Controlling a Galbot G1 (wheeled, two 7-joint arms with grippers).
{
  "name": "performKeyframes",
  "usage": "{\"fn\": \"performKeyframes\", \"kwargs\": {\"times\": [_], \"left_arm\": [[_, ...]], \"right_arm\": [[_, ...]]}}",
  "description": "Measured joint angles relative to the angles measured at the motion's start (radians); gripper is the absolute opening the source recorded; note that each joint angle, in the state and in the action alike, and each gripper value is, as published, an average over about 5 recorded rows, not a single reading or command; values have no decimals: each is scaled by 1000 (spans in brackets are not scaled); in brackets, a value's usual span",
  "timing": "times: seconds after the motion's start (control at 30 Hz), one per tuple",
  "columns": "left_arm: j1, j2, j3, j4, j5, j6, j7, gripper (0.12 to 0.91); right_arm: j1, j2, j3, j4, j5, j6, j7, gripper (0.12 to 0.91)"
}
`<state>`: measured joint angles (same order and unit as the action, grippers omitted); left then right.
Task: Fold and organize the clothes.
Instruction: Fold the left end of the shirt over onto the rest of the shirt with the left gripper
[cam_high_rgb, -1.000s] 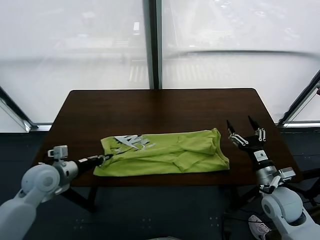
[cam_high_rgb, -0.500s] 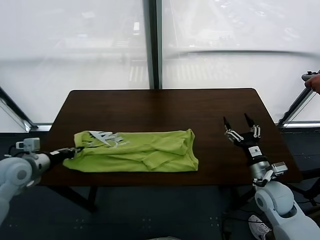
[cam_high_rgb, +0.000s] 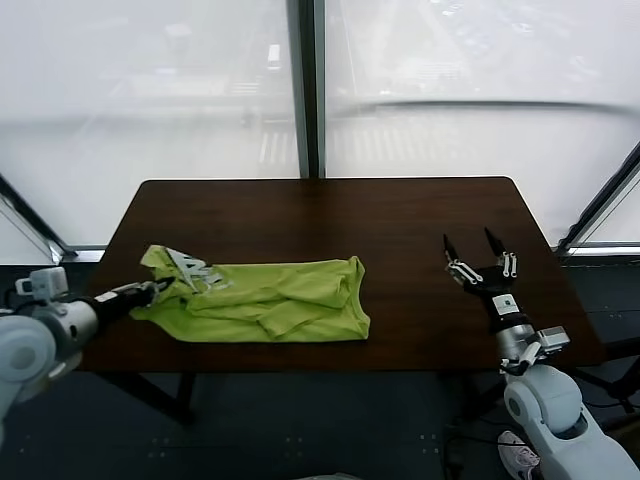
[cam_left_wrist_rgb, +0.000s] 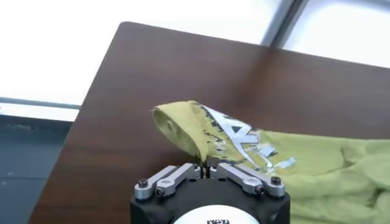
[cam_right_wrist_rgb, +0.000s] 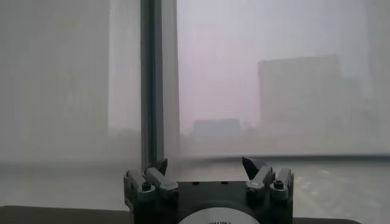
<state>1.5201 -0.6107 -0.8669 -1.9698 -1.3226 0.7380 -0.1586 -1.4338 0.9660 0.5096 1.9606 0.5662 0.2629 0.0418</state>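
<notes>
I will release the T-shirt's printed end from my left gripper on top of its plain end (cam_high_rgb: 345, 295) nearest my right gripper.
The clothes are one lime-green T-shirt (cam_high_rgb: 265, 302), lying folded into a long strip along the table's front left, with a whitish print (cam_high_rgb: 190, 270) showing at its left end. My left gripper (cam_high_rgb: 158, 288) is shut on the shirt's left edge, which rises in a small fold (cam_left_wrist_rgb: 183, 125) just above the jaws; the gripper (cam_left_wrist_rgb: 205, 170) sits low over the table's left front corner. My right gripper (cam_high_rgb: 480, 255) stands open and upright over the table's right side, well clear of the shirt, with nothing between its fingers. In the right wrist view that gripper (cam_right_wrist_rgb: 206, 167) faces only the window.
The dark wooden table (cam_high_rgb: 330, 215) has bare surface behind and to the right of the shirt. A window with a dark centre post (cam_high_rgb: 305, 90) stands behind the table. Floor shows below the table's front edge.
My left gripper has pulled the shirt leftward across the table, by about a third of the shirt's length, and lifted its left edge slightly. The right gripper shifted a little left and stayed open.
</notes>
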Motion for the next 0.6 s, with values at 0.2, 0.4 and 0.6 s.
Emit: {"fn": "performKeyframes", "kwargs": {"times": [0.2,0.4,0.6], "left_arm": [[-36,-72,57,-127,-70,0,-71,184],[-139,-181,213,-167,-72,-1,-114,184],[-277,-301,398,-139,-76,-1,-158,184]], "right_arm": [[-62,30,63,27,-23,-15,-1,907],[-145,69,134,48,-59,-14,-2,907],[-210,111,192,57,-81,-9,-4,907]]}}
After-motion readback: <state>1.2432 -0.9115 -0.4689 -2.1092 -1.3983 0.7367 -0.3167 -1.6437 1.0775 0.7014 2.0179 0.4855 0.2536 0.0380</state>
